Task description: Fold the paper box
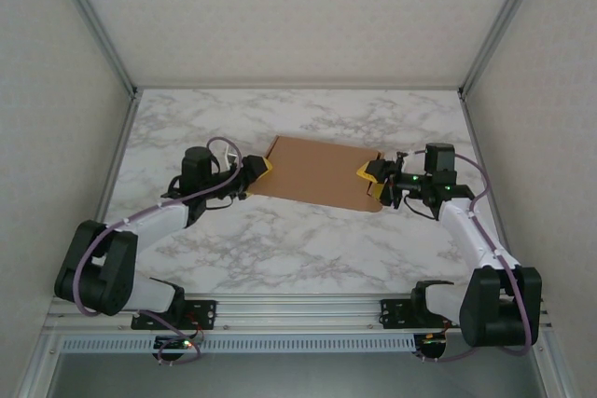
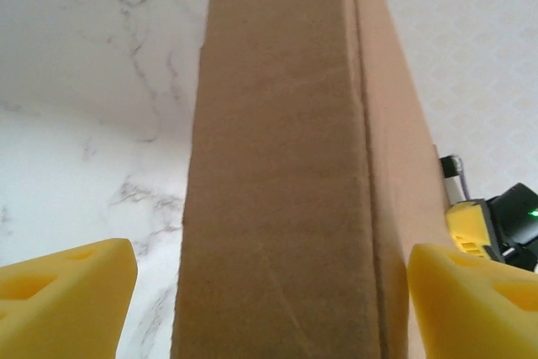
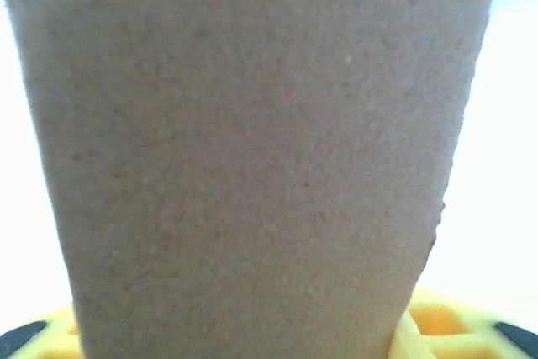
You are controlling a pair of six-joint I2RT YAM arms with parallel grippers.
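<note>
The narrow end of the paper box sits at a slant between my left gripper's open fingers, so I should straighten that gripper and grip that end [image 1: 270, 149] before my right gripper lets go.
The paper box [image 1: 317, 172] is a flat brown cardboard box held up above the middle of the marble table [image 1: 280, 240]. My left gripper [image 1: 257, 174] is at the box's left end, open. In the left wrist view its yellow fingers [image 2: 67, 296] straddle the box's narrow side [image 2: 286, 208], and marble shows between the left finger and the cardboard. My right gripper [image 1: 374, 184] is shut on the box's right end. In the right wrist view, cardboard [image 3: 252, 149] spans between its yellow fingertips [image 3: 437, 325].
Pale walls with metal posts [image 1: 112, 72] enclose the table on three sides. Both arm bases sit on the rail [image 1: 298, 309] at the near edge. Bare marble lies in front of and behind the box.
</note>
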